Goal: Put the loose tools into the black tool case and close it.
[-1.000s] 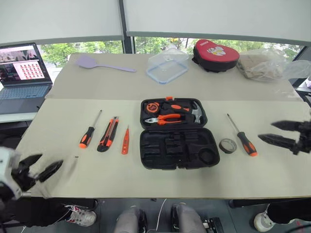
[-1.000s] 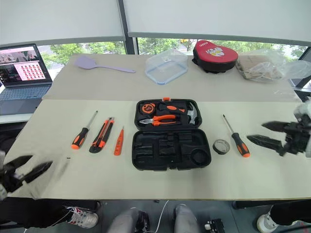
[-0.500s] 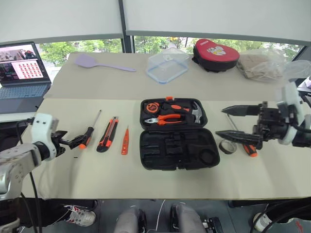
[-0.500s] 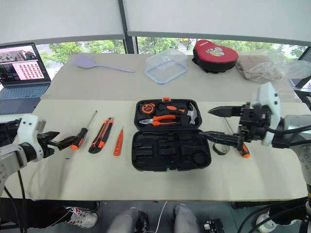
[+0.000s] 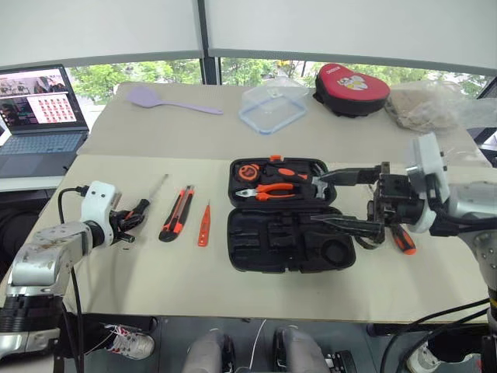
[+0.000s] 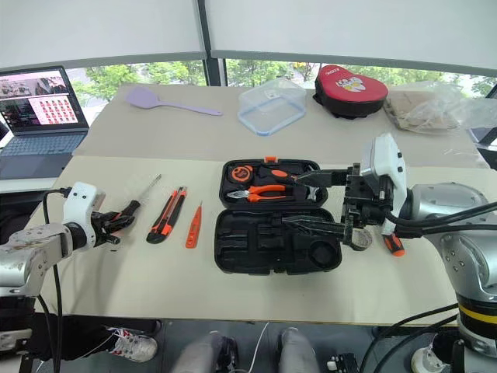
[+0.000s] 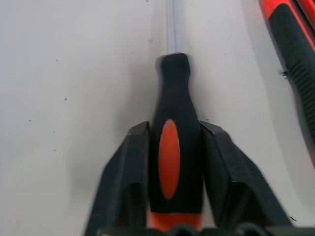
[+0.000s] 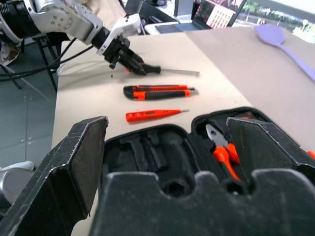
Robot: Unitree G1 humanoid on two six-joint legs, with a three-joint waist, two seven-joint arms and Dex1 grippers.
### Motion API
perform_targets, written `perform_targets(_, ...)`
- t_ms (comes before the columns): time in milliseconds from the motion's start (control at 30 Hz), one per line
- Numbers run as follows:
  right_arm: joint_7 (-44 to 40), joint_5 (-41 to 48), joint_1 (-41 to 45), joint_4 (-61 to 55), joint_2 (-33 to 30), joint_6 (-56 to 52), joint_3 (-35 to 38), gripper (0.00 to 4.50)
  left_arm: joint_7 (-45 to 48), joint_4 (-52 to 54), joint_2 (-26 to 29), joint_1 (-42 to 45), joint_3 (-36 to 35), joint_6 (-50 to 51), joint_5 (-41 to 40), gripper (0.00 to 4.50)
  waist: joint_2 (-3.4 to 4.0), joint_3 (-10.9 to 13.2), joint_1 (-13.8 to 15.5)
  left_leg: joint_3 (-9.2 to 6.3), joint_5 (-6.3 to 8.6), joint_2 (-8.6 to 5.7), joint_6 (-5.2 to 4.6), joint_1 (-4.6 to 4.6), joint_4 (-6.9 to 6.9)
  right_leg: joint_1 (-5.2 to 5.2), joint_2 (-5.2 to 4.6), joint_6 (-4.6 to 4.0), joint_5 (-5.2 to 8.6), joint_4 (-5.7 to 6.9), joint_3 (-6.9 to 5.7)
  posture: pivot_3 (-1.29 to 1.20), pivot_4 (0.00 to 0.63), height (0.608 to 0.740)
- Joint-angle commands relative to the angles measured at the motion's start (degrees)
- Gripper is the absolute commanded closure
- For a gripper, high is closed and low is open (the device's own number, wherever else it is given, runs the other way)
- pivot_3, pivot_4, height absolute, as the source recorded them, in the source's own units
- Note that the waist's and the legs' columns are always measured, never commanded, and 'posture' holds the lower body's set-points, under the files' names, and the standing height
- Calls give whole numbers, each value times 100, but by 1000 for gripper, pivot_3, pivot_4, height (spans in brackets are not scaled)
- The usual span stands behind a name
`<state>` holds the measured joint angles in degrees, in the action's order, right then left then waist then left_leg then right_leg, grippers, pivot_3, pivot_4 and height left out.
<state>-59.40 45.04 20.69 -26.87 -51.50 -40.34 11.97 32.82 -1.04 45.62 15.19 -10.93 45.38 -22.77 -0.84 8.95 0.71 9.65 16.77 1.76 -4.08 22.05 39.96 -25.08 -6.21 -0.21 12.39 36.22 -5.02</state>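
I should let go of the orange-and-black screwdriver with my left gripper along the hinge in the black tool case's near half (image 5: 276,214).
The black tool case (image 5: 264,242) lies open at the table's middle, its near half showing bare recesses. My left gripper (image 5: 133,217) is shut on the orange-and-black handle of a screwdriver (image 7: 170,157) that is being lifted off the table left of the case. Between them lie the utility knife (image 5: 175,214) and the slim orange screwdriver (image 5: 203,224). My right gripper (image 5: 318,199) hangs open over the case's right side, pointing left. Behind it lie a second screwdriver (image 5: 404,239) and the tape roll (image 6: 359,239), both partly hidden.
Pliers (image 5: 268,193), a hammer and a tape measure sit in the case's far half. On the far table are a lilac spatula (image 5: 167,99), a clear plastic box (image 5: 272,109), a red-and-black pouch (image 5: 353,78) and a plastic bag (image 5: 435,105). A laptop (image 5: 35,109) stands far left.
My left gripper came forward to the leftmost screwdriver and closed on its handle. My right gripper swung left from the table's right edge to above the case, still open.
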Motion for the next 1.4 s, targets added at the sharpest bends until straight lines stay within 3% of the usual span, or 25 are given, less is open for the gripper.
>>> perform_targets(33,64,-38,-323,-114,-171,109,463,0,777,350,151,274,-138,-917,-121,3571,-3,2,5,-2,0,0,0,7,5,-2,2,0,0,0,-7,0,150,731)
perform_targets(200,-49,-52,-1329,-68,-425,-25,1053,0,2567,922,213,1458,1132,-1957,76,3571,-16,7,120,-27,1,-2,0,46,47,-4,2,1,-4,-2,-51,0,150,731)
perform_targets(300,-60,-65,-1631,-188,-490,27,1205,0,2947,738,-1,1868,1715,-2238,329,3571,-1,-2,117,-20,0,-12,-7,35,49,11,1,10,-9,-4,-38,0,150,731)
perform_targets(500,287,-250,-1976,-378,-443,53,1428,0,3095,25,-955,2715,3084,-2487,1280,3571,-7,2,14,-25,-1,0,-10,29,60,18,45,12,-6,-3,-24,0,150,731)
perform_targets(733,566,-194,-2271,-616,-345,25,1636,0,2934,-609,-1613,3042,3591,-2557,1941,3571,-10,4,11,-32,3,8,-18,40,79,13,52,13,-6,-3,-14,0,150,731)
perform_targets(1067,904,-72,-2284,-707,-262,1,1690,0,2938,-1153,-1934,3213,3604,-2725,2298,3571,-10,4,13,-38,6,9,-25,46,87,11,50,13,-6,-2,-14,0,150,731)
perform_targets(1133,943,-13,-2278,-741,-255,-10,1681,0,3007,-1159,-1969,3247,3538,-2754,2260,2569,-11,4,15,-38,7,8,-26,48,88,11,49,13,-6,-2,-15,0,150,731)
perform_targets(1233,982,54,-2288,-764,-254,-13,1674,0,3059,-1107,-2011,3321,3413,-2639,2175,1478,-10,4,23,-40,8,8,-28,52,93,10,46,14,-7,-1,-17,0,150,731)
perform_targets(1367,1027,85,-2280,-752,-228,-1,1636,0,3073,-1153,-2049,3521,3252,-2586,2096,115,-11,5,37,-49,7,8,-31,65,106,8,46,16,-9,-1,-23,0,150,731)
perform_targets(1400,1038,86,-2279,-745,-222,7,1621,0,3071,-1173,-2081,3559,3211,-2569,2069,115,-11,4,36,-50,8,8,-32,68,108,7,46,17,-9,0,-24,0,150,731)
